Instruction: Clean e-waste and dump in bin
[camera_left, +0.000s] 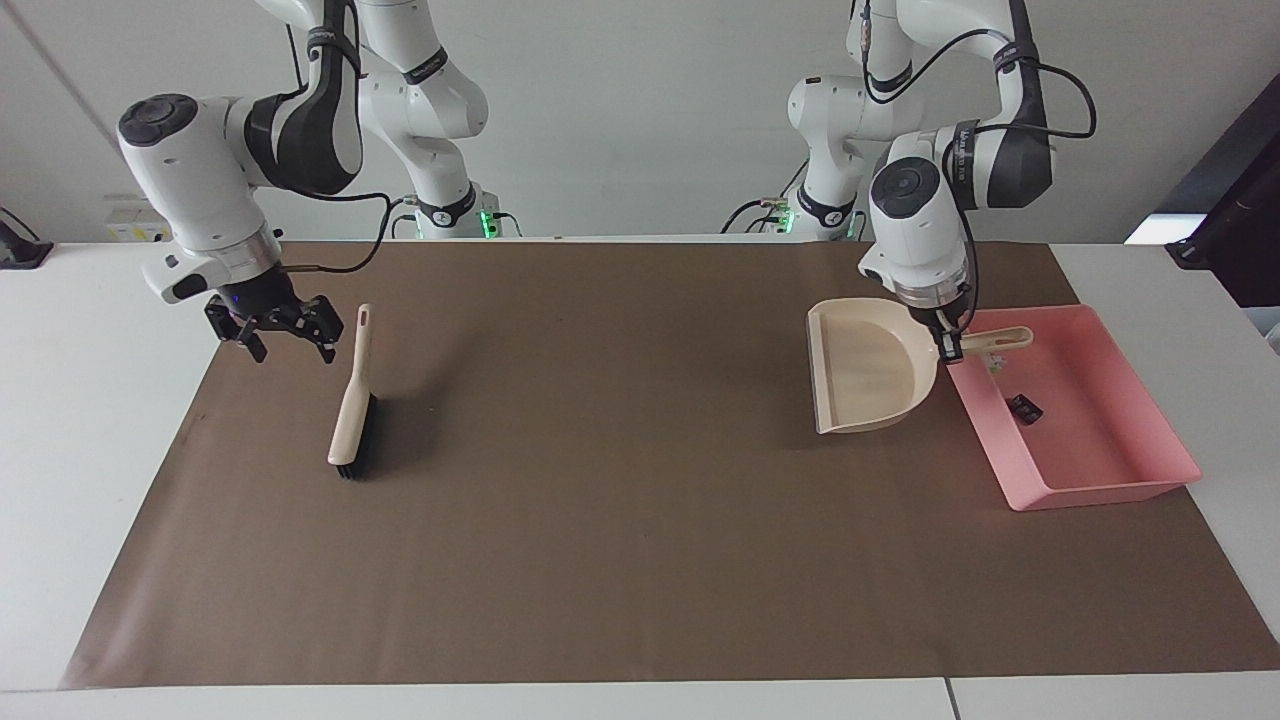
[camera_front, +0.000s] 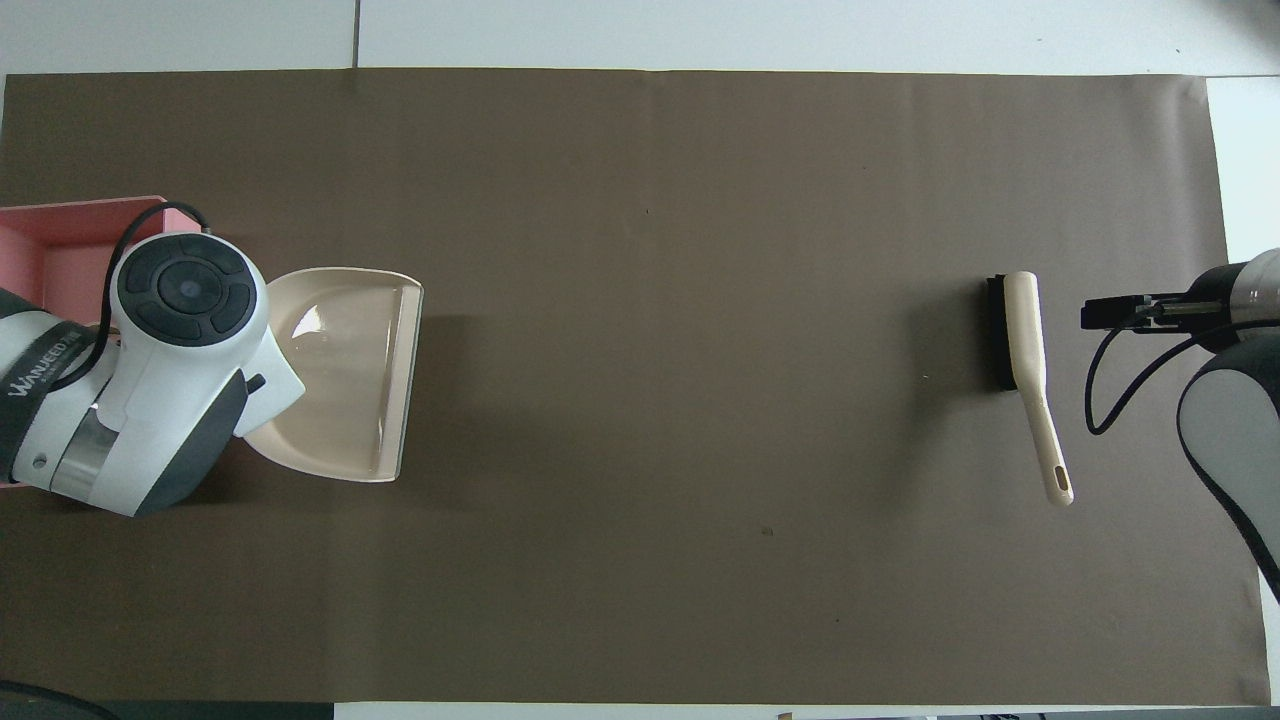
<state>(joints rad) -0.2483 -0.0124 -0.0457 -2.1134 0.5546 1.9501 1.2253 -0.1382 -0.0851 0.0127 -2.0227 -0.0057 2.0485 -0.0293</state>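
Note:
Next, I let go of the beige dustpan with my left gripper on the brown mat, slightly farther out from the pink bin (camera_front: 426, 398).
My left gripper (camera_left: 948, 340) is shut on the handle of the beige dustpan (camera_left: 865, 365), which it holds level and low over the mat beside the bin. The bin (camera_left: 1100, 495) is a pink tray at the left arm's end. In it lie a small black block (camera_left: 1025, 407) and a white-grey scrap (camera_left: 995, 362), partly hidden by the dustpan's handle. In the overhead view the left arm covers most of the bin (camera_front: 60, 225), and the dustpan (camera_front: 340, 375) shows beside it. My right gripper (camera_left: 272, 335) is open and empty, raised beside the brush's handle.
A beige brush with black bristles (camera_left: 352, 420) lies on the brown mat toward the right arm's end; it also shows in the overhead view (camera_front: 1020, 340). The brown mat (camera_left: 620, 500) covers most of the white table.

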